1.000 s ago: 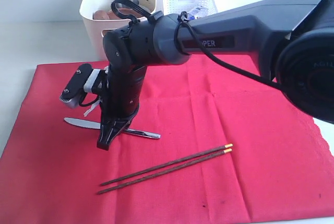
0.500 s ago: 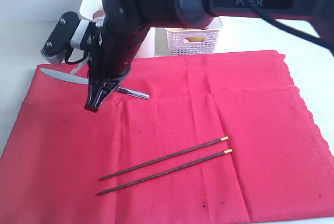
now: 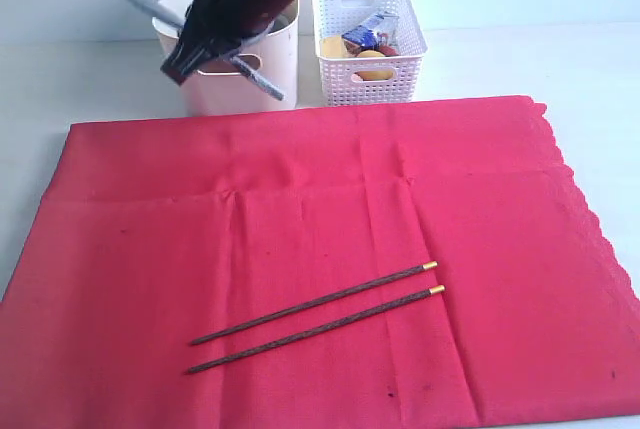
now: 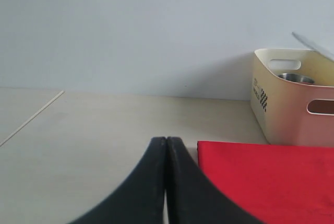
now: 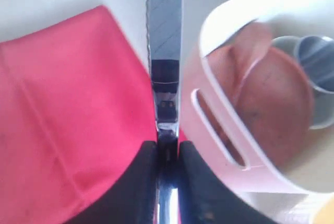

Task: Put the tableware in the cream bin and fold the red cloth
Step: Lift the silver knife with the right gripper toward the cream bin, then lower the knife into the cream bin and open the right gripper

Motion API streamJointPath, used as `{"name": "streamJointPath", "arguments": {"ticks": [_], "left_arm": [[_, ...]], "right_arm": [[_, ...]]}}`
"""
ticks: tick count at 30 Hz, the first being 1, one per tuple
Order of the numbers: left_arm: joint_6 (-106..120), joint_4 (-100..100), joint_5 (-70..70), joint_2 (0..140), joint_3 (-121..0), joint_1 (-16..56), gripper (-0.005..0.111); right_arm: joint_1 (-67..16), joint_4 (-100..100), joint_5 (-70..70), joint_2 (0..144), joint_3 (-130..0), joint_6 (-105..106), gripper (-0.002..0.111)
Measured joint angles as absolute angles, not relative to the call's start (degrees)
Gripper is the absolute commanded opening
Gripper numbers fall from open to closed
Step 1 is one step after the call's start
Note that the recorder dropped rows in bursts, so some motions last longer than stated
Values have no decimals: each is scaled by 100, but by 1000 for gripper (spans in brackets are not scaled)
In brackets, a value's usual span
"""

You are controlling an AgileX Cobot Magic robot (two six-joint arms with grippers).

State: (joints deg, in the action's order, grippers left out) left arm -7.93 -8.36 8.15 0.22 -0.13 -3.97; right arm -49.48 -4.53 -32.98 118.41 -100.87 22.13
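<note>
Next, my right gripper lets go of the steel knife, now held at the cream bin's front rim. It will then rest between the brown spoon and the brown wooden plate (image 3: pixel 204 36) (image 5: pixel 249 75).
My right gripper (image 3: pixel 181 63) is shut on the steel knife (image 3: pixel 262 82), holding it in the air at the front rim of the cream bin (image 3: pixel 236 91). In the right wrist view the fingers (image 5: pixel 168 148) pinch the knife (image 5: pixel 165 51) beside the bin (image 5: pixel 224 145), which holds a brown wooden plate (image 5: pixel 271 104) and a steel cup (image 5: pixel 313 70). Two dark chopsticks (image 3: pixel 318 315) with yellow tips lie on the red cloth (image 3: pixel 350 199), spread flat. My left gripper (image 4: pixel 166 141) is shut and empty, well above the table beside the cloth's corner (image 4: pixel 271 177); the bin (image 4: pixel 289 104) stands beyond it.
A white perforated basket (image 3: pixel 368 74) with food items stands right of the cream bin, behind the cloth. The cloth's scalloped edge (image 3: pixel 590 219) is on the right. Pale table (image 4: pixel 78 125) stretches left of the cloth.
My right gripper has lifted the knife off the cloth's left part and carried it up and back to the cream bin. The far chopstick has rolled back a little, away from the other; the cloth has not moved.
</note>
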Motion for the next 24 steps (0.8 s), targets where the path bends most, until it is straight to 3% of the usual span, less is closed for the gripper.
{"name": "streamJointPath", "arguments": {"ticks": [13,24], "left_arm": [[-793,-836,815,22,-13,-397,0],[-793,-836,815,22,-13,-397,0]], "right_arm": [[-4504,-1221,-2291,12626,-11099,1848,0],[-4446,-1478,-2266,13038,-12105,1669,0]]}}
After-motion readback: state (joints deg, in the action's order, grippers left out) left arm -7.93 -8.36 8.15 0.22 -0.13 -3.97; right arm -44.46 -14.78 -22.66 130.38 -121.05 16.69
